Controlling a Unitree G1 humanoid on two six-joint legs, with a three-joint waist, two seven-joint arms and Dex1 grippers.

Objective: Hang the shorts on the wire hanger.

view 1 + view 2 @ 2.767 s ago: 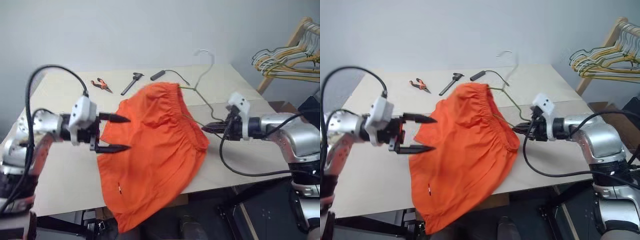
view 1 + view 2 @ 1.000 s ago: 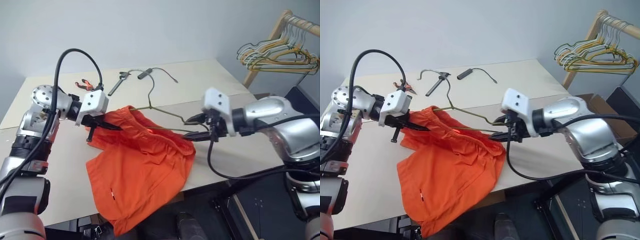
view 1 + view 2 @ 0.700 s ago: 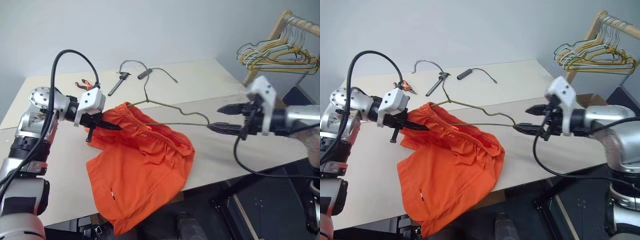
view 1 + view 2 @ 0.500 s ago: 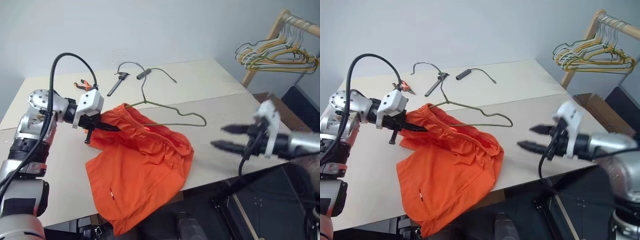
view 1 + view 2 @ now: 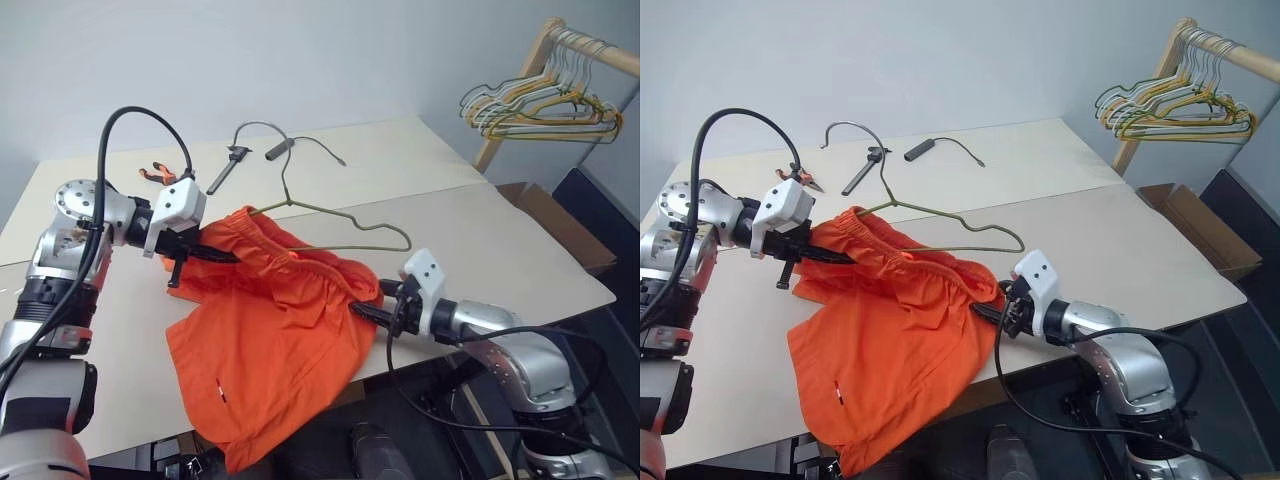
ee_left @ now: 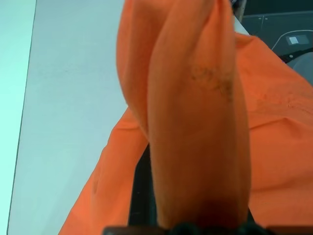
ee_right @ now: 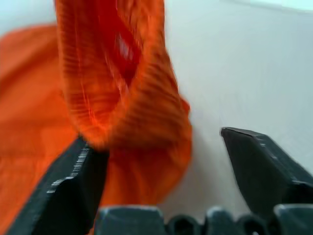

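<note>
The hanger's free corner is outside the slack waistband, so the robot's right gripper needs to take hold of the waistband's loose end [image 5: 364, 282] and stretch it over that corner.
The orange shorts [image 5: 270, 330] lie bunched on the table [image 5: 480, 230], one leg hanging over the front edge. My left gripper [image 5: 212, 252] is shut on the left end of the waistband, and the fabric [image 6: 195, 122] drapes over its fingers. The wire hanger [image 5: 345, 215] rests on the shorts and table; its left corner runs in at the waistband and its hook [image 5: 258, 127] points to the back. My right gripper [image 5: 362, 310] is low at the waistband's right end. Its fingers [image 7: 73, 186] stand open, with the gathered waistband [image 7: 122, 88] just ahead between them, close to one finger.
Orange-handled pliers [image 5: 158, 174], a black tool [image 5: 228, 166] and a black handle with a cord [image 5: 280, 148] lie at the table's back. A wooden rail with a bunch of wire hangers [image 5: 540, 100] stands at the back right. A cardboard box [image 5: 545, 215] sits beyond the table's right edge.
My right gripper let go of the hanger, swung out right and down, then came back in low to the waistband's right end. The hanger settled onto the shorts. The left gripper stayed at the waistband's left end and held it.
</note>
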